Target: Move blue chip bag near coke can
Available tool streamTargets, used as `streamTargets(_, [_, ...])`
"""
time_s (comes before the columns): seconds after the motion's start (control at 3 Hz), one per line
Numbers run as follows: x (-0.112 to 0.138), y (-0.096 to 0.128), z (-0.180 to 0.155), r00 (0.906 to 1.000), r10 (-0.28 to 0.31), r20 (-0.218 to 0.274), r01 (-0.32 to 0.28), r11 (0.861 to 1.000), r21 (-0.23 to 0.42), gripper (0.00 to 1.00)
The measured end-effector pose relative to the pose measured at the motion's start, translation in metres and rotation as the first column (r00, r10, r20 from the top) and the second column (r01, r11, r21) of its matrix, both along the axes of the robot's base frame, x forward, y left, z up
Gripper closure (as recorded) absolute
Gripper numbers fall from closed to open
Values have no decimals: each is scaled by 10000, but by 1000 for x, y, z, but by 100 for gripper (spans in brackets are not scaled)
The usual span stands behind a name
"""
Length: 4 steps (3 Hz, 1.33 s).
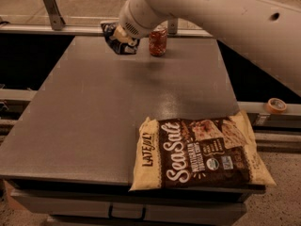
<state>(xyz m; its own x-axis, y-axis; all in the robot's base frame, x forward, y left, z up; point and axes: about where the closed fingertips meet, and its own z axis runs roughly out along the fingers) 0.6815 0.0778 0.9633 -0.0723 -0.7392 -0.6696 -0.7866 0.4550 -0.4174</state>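
Note:
My gripper is going to release the blue chip bag on the tape roll's side of the coke can [184, 51].
The blue chip bag [118, 42] is a small dark blue wrinkly bag at the far end of the grey table [94, 117]. My gripper [120, 35] is shut on its top, at the end of the white arm [211, 8] that reaches in from the upper right. The bag hangs just above or at the tabletop; I cannot tell which. The coke can [158, 41], red-orange, stands upright just right of the bag, about a can's width away. The can's top is in view.
A large brown-and-cream "Sea Salt" bag [202, 155] lies flat at the table's near right corner, overhanging the front edge. A roll of tape [276, 105] sits on a ledge to the right. A metal rail [47, 28] runs behind the table.

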Motion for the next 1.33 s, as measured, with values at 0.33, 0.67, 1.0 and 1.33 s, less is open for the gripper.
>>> streamTargets(0.33, [3, -61, 20, 9900, -1265, 622, 1302, 9897, -589, 100])
streamTargets(0.67, [10, -124, 48, 9630, -2269, 1455, 2392, 9682, -734, 100])
streamTargets(1.0, [23, -187, 62, 9305, -3126, 1911, 3276, 9434, -521, 100])
streamTargets(1.33, [41, -222, 40, 9202, -3565, 1615, 3643, 9311, -206, 100])
